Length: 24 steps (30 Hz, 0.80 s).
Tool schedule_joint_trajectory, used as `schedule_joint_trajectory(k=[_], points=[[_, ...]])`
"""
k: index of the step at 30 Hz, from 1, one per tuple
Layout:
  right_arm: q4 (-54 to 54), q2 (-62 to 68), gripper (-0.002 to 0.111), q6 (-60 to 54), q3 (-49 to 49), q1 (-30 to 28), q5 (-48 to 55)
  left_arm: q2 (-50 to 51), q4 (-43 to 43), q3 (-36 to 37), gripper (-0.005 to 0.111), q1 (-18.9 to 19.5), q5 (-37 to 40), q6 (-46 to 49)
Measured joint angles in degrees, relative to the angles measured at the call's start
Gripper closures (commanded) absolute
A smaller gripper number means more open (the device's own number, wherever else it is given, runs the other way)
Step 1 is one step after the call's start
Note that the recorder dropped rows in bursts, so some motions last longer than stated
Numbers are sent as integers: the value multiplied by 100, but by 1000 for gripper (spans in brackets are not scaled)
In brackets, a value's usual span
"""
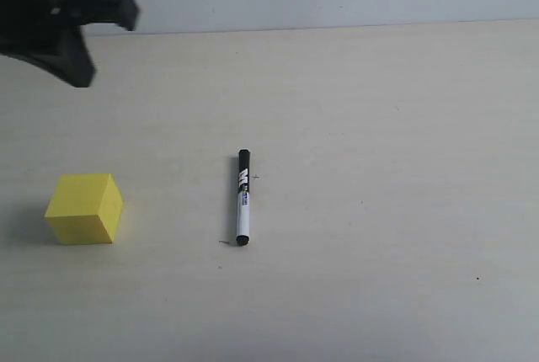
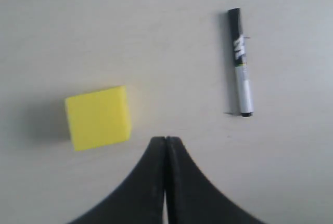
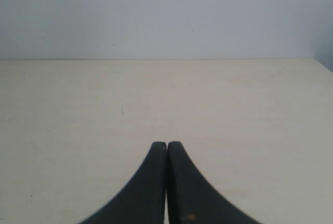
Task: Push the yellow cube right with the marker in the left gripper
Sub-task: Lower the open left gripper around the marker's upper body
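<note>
The marker is next for my left gripper, which should go to it and close on its white body (image 1: 243, 214) (image 2: 243, 87), between its printed label and its near end.
The yellow cube (image 1: 84, 208) sits on the pale table at the left. To its right, apart from it, the marker (image 1: 243, 197) lies flat with its black cap toward the far side. Nothing holds the marker. In the left wrist view my left gripper (image 2: 165, 139) is shut with nothing between its fingers, hovering well above the table, with the cube (image 2: 98, 117) on one side and the marker (image 2: 240, 61) on the other. The left arm's black bulk (image 1: 50, 25) fills the exterior view's top left corner. My right gripper (image 3: 166, 144) is shut and empty over bare table.
The table's far edge (image 1: 337, 25) meets a plain grey-white wall. The right wrist view shows the same wall line (image 3: 156, 59) and a table corner at its edge. Only the cube and the marker lie on the tabletop (image 1: 379, 210).
</note>
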Motion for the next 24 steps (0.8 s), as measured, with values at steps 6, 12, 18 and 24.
schedule_joint_trajectory(k=[6, 12, 18, 24], points=[[0, 0, 108, 0, 0, 0, 0, 1300, 0, -816, 107, -817, 3, -435], [0, 0, 108, 0, 0, 0, 0, 2472, 0, -1485, 102, -1059, 3, -610], [0, 0, 108, 0, 0, 0, 0, 3137, 0, -1669, 72, -1093, 3, -948], [0, 0, 108, 0, 0, 0, 0, 3311, 9, -1682, 61, -1136, 3, -1149]])
